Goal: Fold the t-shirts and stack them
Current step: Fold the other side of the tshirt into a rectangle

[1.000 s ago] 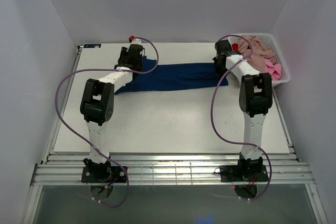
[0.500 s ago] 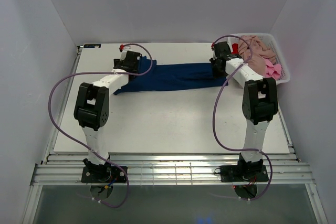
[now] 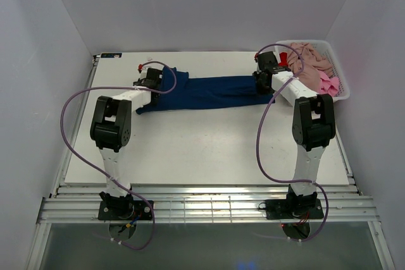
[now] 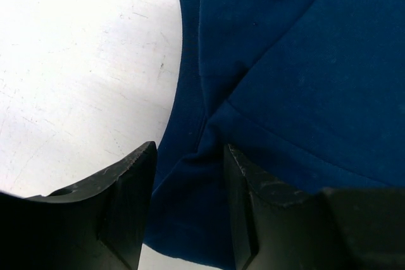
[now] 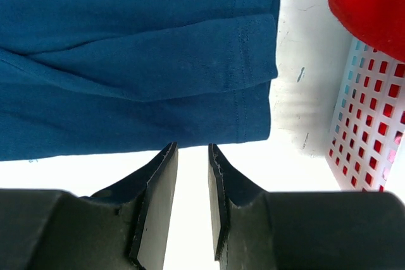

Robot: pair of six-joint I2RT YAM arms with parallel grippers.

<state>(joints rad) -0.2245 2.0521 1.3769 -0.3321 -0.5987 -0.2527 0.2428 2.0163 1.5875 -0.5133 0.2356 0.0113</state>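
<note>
My left gripper straddles the navy blue t-shirt's fold too far in from the t-shirt's near edge, so it should back off and pinch the fold's near end (image 4: 159, 235).
The navy blue t-shirt (image 3: 215, 92) lies in a long folded band across the back of the table. My left gripper (image 3: 150, 80) stands at its left end. In the left wrist view the jaws are apart, with the navy cloth (image 4: 291, 61) lying flat between and under my left gripper (image 4: 190, 150). My right gripper (image 3: 261, 80) is at the shirt's right end. In the right wrist view my right gripper (image 5: 192, 148) is slightly open and empty over bare table, just short of the navy hem (image 5: 126, 61). No white print shows.
A white slotted basket (image 3: 342, 93) at the back right holds a dusty pink-beige tee (image 3: 310, 61) and a bright pink one (image 3: 328, 83). The basket wall (image 5: 367, 124) and red cloth (image 5: 367, 4) are close to the right of my right gripper. Walls enclose the table.
My left arm has swung left, so its gripper now sits at the shirt's left end, uncovering more navy cloth. My right gripper shifted slightly to the front and left.
</note>
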